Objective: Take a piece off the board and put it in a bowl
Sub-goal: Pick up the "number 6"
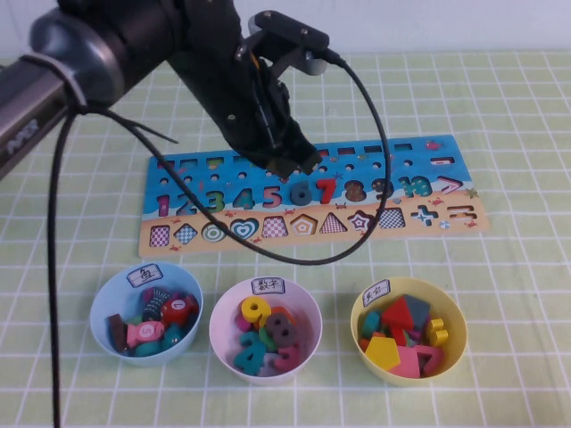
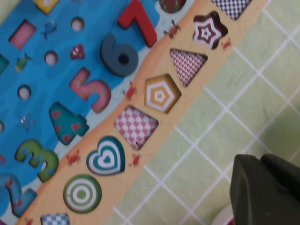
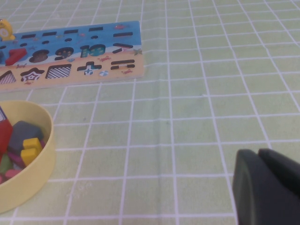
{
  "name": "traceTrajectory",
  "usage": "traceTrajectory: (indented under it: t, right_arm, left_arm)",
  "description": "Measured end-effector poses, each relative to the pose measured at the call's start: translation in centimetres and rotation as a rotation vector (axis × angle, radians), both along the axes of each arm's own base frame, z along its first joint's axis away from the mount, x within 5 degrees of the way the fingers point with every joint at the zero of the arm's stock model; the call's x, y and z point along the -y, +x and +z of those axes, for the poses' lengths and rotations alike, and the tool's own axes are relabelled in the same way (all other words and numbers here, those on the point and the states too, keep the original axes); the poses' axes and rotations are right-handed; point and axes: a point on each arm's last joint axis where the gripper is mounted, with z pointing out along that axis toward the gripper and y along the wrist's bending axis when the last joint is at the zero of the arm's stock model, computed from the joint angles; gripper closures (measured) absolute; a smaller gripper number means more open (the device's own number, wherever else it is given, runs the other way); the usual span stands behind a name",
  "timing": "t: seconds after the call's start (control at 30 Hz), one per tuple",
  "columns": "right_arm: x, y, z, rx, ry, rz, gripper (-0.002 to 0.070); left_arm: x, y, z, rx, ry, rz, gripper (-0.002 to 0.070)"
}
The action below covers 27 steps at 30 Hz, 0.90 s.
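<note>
I should close my left gripper on the round part (image 1: 302, 195) (image 2: 122, 61) of the slate-blue "6" piece, with its fingers on either side of the hole in that piece.
The slate-blue "6" piece (image 1: 302, 192) sits in its slot on the board (image 1: 406, 157), next to the red "7" (image 1: 326, 190). My left gripper (image 1: 299, 163) hangs well above the table, in front of the 6, fingers together and holding nothing. In the left wrist view the 6 (image 2: 117, 54) lies flat in the board (image 2: 28, 65), well away from the left gripper (image 2: 260, 158). The white bowl (image 1: 217, 312) with the pinkish inside and a label stands near the middle front, with several numerals in it. My right gripper (image 3: 258, 152) is shut over bare cloth, off to the board's right.
A light blue bowl (image 1: 101, 308) stands front left and a yellow bowl (image 1: 452, 308) front right, both holding pieces; the yellow bowl's rim also shows in the right wrist view (image 3: 43, 154). The left arm's black cable (image 1: 379, 152) loops over the board. Green checked cloth covers the table.
</note>
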Motion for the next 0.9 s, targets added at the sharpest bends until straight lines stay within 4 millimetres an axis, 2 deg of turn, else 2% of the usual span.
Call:
traceTrajectory:
  t: [0.13, 0.2, 0.27, 0.43, 0.5, 0.63, 0.9]
  right_arm:
    - [0.0, 0.0, 0.0, 0.0, 0.0, 0.0, 0.0694]
    - [0.0, 0.0, 0.0, 0.0, 0.0, 0.0, 0.0694]
    - [0.0, 0.0, 0.0, 0.0, 0.0, 0.0, 0.0694]
    - [0.0, 0.0, 0.0, 0.0, 0.0, 0.0, 0.0694]
    - [0.0, 0.0, 0.0, 0.0, 0.0, 0.0, 0.0694]
    - [0.0, 0.0, 0.0, 0.0, 0.0, 0.0, 0.0694]
    - [0.0, 0.0, 0.0, 0.0, 0.0, 0.0, 0.0694]
  left_arm:
    - [1.2, 1.9, -1.2, -0.004, -0.007, 0.02, 0.0671]
    - [1.6, 2.5, -2.1, -0.014, -0.003, 0.028, 0.0634]
    - [1.8, 3.0, -3.0, -0.024, 0.001, 0.034, 0.0566]
    - [2.6, 4.3, -5.5, -0.017, -0.006, 0.049, 0.0282]
    - [2.8, 4.8, -6.1, 0.0, -0.019, 0.059, 0.023]
    - [3.3, 5.7, -7.4, 0.019, -0.045, 0.095, 0.0202]
    - [3.7, 7.0, -10.3, 0.038, -0.025, 0.109, 0.0195]
